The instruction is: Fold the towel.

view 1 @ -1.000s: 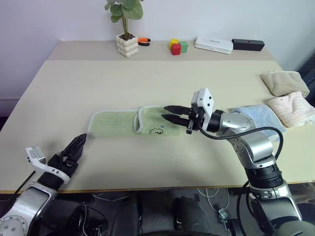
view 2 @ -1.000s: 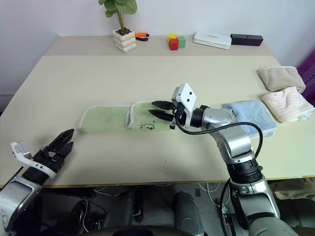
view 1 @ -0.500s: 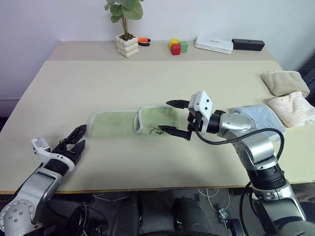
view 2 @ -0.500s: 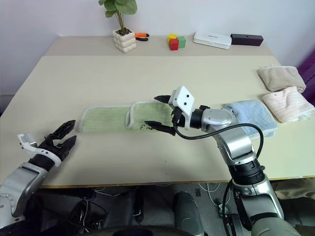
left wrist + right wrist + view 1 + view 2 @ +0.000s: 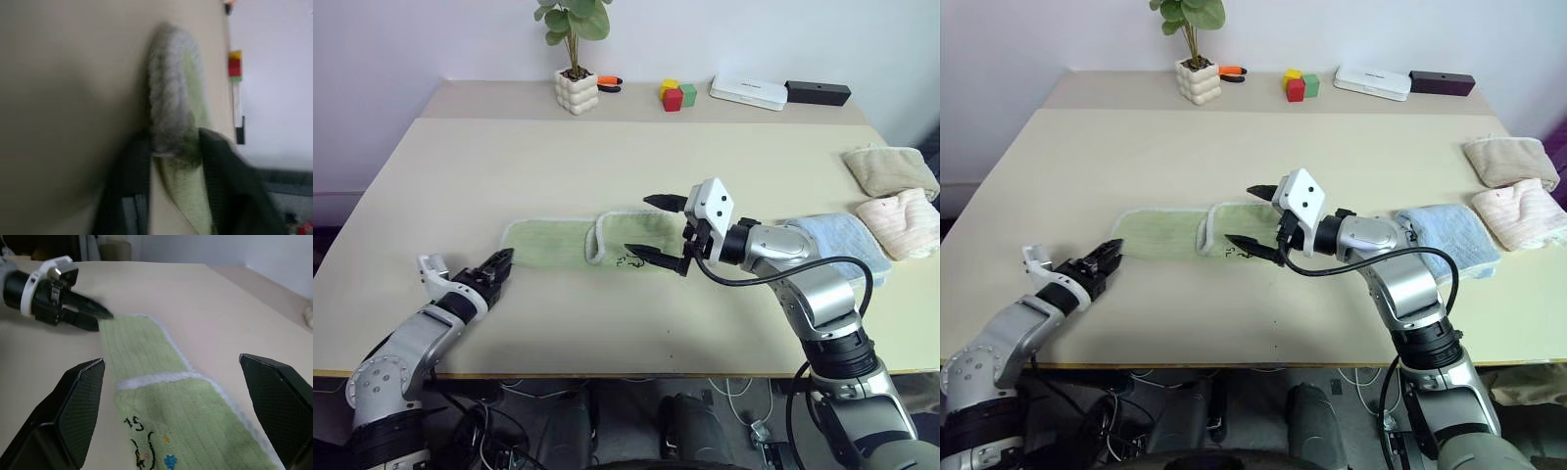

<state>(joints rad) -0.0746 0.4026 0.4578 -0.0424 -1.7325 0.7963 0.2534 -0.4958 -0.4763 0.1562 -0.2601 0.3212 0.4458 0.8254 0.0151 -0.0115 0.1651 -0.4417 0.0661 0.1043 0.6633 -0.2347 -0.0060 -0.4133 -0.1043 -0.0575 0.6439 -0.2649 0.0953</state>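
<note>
Next, I release the light green towel's end with my left gripper on the folded part's outer edge [image 5: 687, 252], below my right gripper.
The light green towel [image 5: 548, 245] lies flat in a long strip across the middle of the table. Its right part is folded over, with a whitish edge [image 5: 597, 237] and a small dark printed mark [image 5: 626, 260]. My left gripper [image 5: 497, 265] is low at the towel's left end. In the left wrist view the towel's edge [image 5: 168, 98] sits between the two fingers [image 5: 134, 171], shut on it. My right gripper [image 5: 656, 227] hovers open above the folded right part, holding nothing. The right wrist view shows the left gripper [image 5: 100, 318] at the towel's corner.
A light blue folded towel [image 5: 847, 245] lies just behind my right arm, with pink [image 5: 901, 211] and beige [image 5: 889, 166] folded towels at the right edge. At the back stand a potted plant [image 5: 576, 90], coloured blocks [image 5: 675, 95], a white box [image 5: 749, 91] and a black box [image 5: 818, 92].
My left gripper moved forward to the towel's left end and closed on its edge. My right gripper spread wider and stayed in place. The camera view shifted slightly.
</note>
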